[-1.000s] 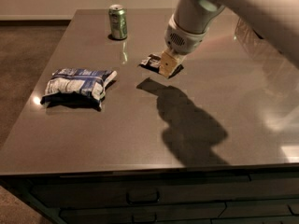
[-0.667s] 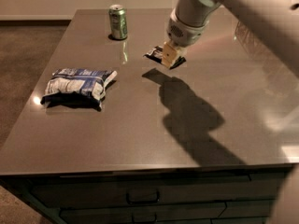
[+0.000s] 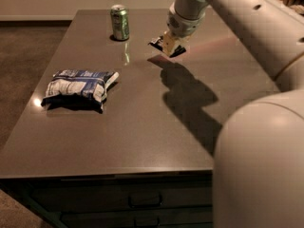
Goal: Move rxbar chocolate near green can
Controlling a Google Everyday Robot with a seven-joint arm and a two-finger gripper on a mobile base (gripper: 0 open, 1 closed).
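I need to release the rxbar chocolate on the tabletop (image 3: pixel 143 45) between the green can and the arm's dark shadow.
The green can (image 3: pixel 120 22) stands upright at the far left-centre of the brown tabletop (image 3: pixel 142 118). My gripper (image 3: pixel 169 45) hangs from the pale arm at the far centre, to the right of the can. It is shut on the rxbar chocolate (image 3: pixel 156 42), a dark flat bar whose end sticks out to the left of the fingers. The bar is lifted above the table, with its shadow below and to the right. A gap of about one can-width lies between the bar and the can.
A puffy blue-and-white chip bag (image 3: pixel 79 87) lies at the left middle of the table. The arm's large pale segments (image 3: pixel 261 165) fill the right side of the view. Drawers (image 3: pixel 142 201) run under the table's front edge.
The gripper has carried the bar away toward the far edge, a little closer to the can. The bag and can have not moved.
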